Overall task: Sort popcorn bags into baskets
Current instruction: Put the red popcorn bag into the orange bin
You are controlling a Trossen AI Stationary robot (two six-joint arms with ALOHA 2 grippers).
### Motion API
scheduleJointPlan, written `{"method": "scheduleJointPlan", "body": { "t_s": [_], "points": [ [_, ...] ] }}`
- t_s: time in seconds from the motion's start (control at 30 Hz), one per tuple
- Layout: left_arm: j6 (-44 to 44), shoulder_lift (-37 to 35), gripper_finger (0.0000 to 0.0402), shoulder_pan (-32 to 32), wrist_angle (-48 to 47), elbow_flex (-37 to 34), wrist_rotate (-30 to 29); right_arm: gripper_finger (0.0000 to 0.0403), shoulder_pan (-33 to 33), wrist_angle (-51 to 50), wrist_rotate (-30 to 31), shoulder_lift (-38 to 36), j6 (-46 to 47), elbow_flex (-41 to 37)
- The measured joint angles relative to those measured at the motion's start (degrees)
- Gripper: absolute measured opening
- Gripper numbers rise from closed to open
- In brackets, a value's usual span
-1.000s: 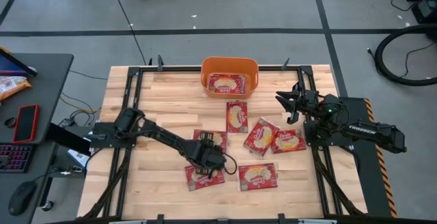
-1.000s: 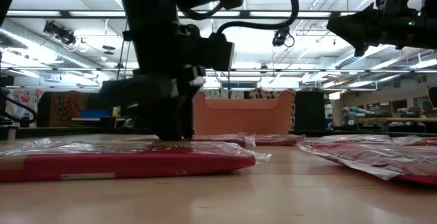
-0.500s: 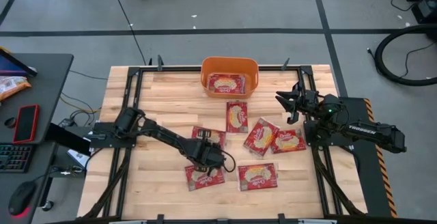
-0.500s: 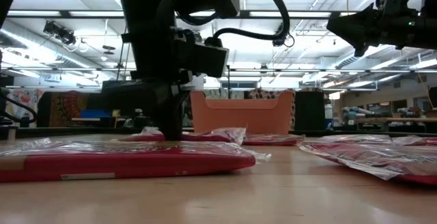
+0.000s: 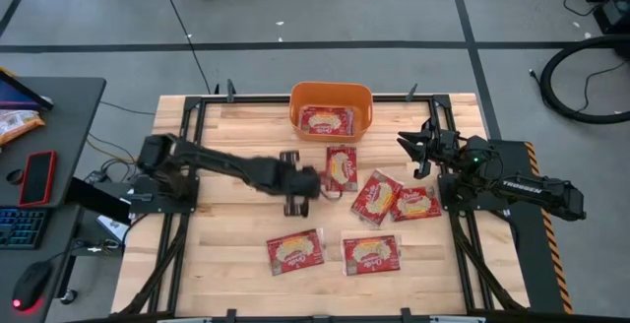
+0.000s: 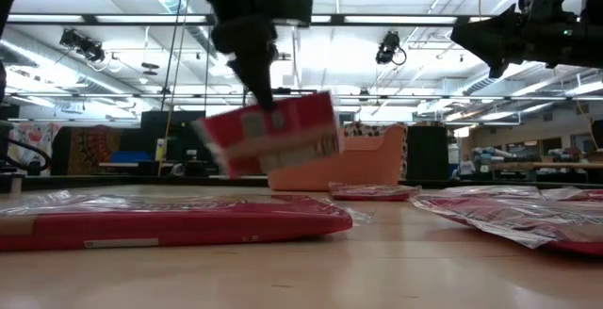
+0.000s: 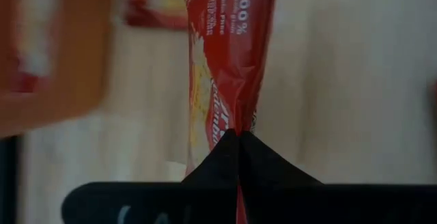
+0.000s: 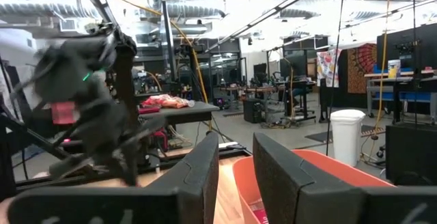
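Note:
My left gripper is going to let go of the popcorn bag over the far edge of the bag in the orange basket (image 5: 332, 107).
Several red popcorn bags lie flat on the wooden table: one (image 5: 341, 165) just in front of the basket, two (image 5: 394, 200) on the right, two (image 5: 333, 252) near the front. Another bag (image 5: 327, 120) lies in the orange basket (image 5: 332, 89) at the far edge. My left gripper (image 5: 298, 183) is above mid-table, shut on a further bag (image 6: 273, 144) that hangs in the air. My right gripper (image 5: 418, 153) hovers at the right, open, with nothing between its fingers. My left gripper pinches the bag's upper edge (image 7: 235, 118) between its two fingers (image 7: 263, 159), which point down from above. The bag hangs below them, tilted, its broad face toward the low view, and its lower edge (image 6: 283, 166) is clear of the table.
A dark side desk (image 5: 59, 96) left of the table carries a red phone (image 5: 37, 177), a keyboard and a mouse. Bare wood (image 5: 217, 254) lies at the table's front left and far left. The right arm's base (image 5: 512, 185) stands at the right edge.
My left gripper has taken hold of a bag that lay flat near mid-table and has risen with it, going toward the far edge and the basket. The bag has come off the table and now hangs tilted. The other bags have stayed put.

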Motion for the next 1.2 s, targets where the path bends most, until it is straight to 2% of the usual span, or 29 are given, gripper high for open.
{"method": "scheduleJointPlan", "body": {
  "t_s": [0.2,0.4,0.57,0.73,0.87,1.0,1.07,1.2],
  "points": [
    [7.53,-4.74,0.0002,5.25,11.27,0.03,-0.96,0.0096,0.0,0.34,0.0,-0.01,0.0,-0.02],
    [19.65,-5.37,0.0001,10.74,22.79,0.11,-2.92,0.0096,0.0,0.44,0.0,-0.02,0.0,-0.02],
    [29.22,-1.61,0.0003,15.67,32.13,0.15,-2.99,0.0096,0.0,0.42,0.02,0.0,0.0,-0.02],
    [38.32,5.06,0.0011,20.51,41.63,0.15,-3.11,0.0096,0.0,1.06,0.0,0.0,0.0,-0.02],
    [38.57,9.38,0.0025,23.48,44.98,0.04,-5.86,0.0096,0.0,1.24,0.02,0.0,0.0,-0.02],
    [36.47,9.26,0.0072,23.33,42.38,0.07,-5.61,0.0096,0.0,1.21,0.02,0.0,0.0,-0.02],
    [35.41,8.4,0.0099,22.35,41.29,0.07,-3.18,0.0096,0.0,1.23,0.02,0.0,-0.02,-0.02],
    [32.65,5.13,0.0137,20.1,38.13,0.22,5.34,0.0096,0.0,1.21,0.02,0.0,-0.01,-0.02]
  ]
}}
